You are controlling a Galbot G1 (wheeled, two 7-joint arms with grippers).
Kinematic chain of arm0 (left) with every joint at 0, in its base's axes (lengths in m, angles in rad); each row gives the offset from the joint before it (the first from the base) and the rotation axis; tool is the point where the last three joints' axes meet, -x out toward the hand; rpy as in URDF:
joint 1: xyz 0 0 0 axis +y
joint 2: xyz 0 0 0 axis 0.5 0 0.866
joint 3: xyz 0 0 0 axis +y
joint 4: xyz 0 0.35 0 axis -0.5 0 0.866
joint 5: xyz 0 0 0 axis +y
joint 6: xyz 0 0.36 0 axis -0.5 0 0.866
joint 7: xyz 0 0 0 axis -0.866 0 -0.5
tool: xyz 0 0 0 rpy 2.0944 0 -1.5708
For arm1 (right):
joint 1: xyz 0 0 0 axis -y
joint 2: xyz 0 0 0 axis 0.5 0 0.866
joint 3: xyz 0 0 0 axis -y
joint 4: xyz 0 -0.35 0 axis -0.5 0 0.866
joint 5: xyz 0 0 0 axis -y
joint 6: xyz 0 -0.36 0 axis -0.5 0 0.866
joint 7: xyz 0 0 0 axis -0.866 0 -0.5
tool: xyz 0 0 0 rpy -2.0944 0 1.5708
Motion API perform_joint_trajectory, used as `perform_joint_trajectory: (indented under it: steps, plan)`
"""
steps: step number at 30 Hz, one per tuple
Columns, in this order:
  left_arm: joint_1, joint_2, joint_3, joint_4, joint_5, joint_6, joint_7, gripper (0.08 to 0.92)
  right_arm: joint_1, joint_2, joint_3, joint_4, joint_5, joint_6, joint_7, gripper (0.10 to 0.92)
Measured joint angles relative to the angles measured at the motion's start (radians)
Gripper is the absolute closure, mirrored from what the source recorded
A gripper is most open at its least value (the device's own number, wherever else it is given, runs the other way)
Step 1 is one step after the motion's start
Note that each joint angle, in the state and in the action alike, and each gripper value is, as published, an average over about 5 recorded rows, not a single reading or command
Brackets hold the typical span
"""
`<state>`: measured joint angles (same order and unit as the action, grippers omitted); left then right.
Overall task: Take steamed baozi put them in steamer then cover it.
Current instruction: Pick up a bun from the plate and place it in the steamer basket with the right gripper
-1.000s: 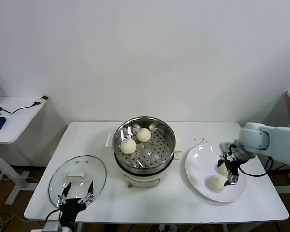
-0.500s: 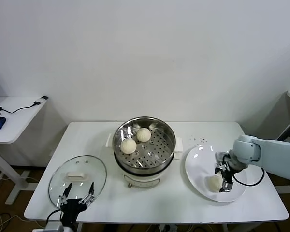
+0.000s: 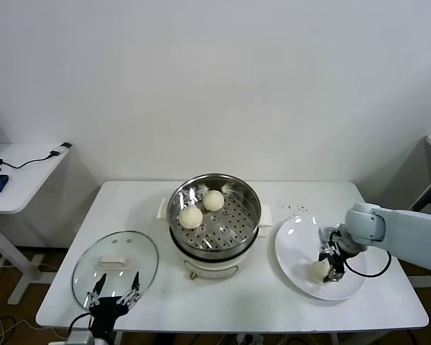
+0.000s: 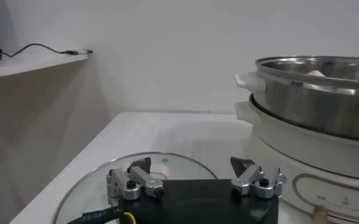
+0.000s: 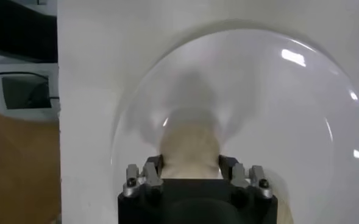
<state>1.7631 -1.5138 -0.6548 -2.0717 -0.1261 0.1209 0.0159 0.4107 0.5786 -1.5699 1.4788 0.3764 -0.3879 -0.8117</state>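
Observation:
I will release the baozi with my right gripper on the front part of the steamer's perforated bottom [image 3: 212, 239], before the two baozi.
Two cream-white baozi [image 3: 191, 216] [image 3: 213, 200] lie on the perforated floor of the shiny steamer [image 3: 237, 231] at the table's middle. On the white plate [image 3: 294, 248] to its right sits another baozi [image 3: 317, 271]. My right gripper [image 3: 330, 267] is down on that plate, and its fingers press both sides of the baozi [image 5: 190, 146] in the right wrist view. My left gripper [image 3: 115, 295] hangs open at the table's front left, over the front part of the glass lid [image 3: 116, 264], with nothing between its fingers.
The glass lid [image 4: 167, 159] with a white handle lies flat to the left of the steamer [image 4: 313, 103]. A small white side table [image 3: 21, 172] with cables stands off to the far left. The plate's rim [image 5: 258, 73] is near the table's right edge.
My right gripper has come down on the plate and closed from wide open onto the front baozi. The left arm has not moved.

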Motion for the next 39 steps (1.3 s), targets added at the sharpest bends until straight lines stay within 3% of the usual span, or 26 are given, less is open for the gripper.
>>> perform_joint_trajectory:
  steps: [10,24,39]
  plan:
    - [0.007,-0.001,0.006,-0.018,0.009,0.003,0.000,0.177,0.253,0.069,-0.067,-0.005,-0.009,0.119,-0.104,0.414]
    - [0.020,0.002,0.006,-0.044,0.012,0.006,0.003,0.177,0.660,0.368,-0.075,0.097,0.062,0.472,-0.231,0.414]
    - [0.019,0.003,-0.012,-0.052,0.007,0.011,0.006,0.177,0.516,0.634,-0.050,0.110,-0.186,0.683,-0.199,0.416]
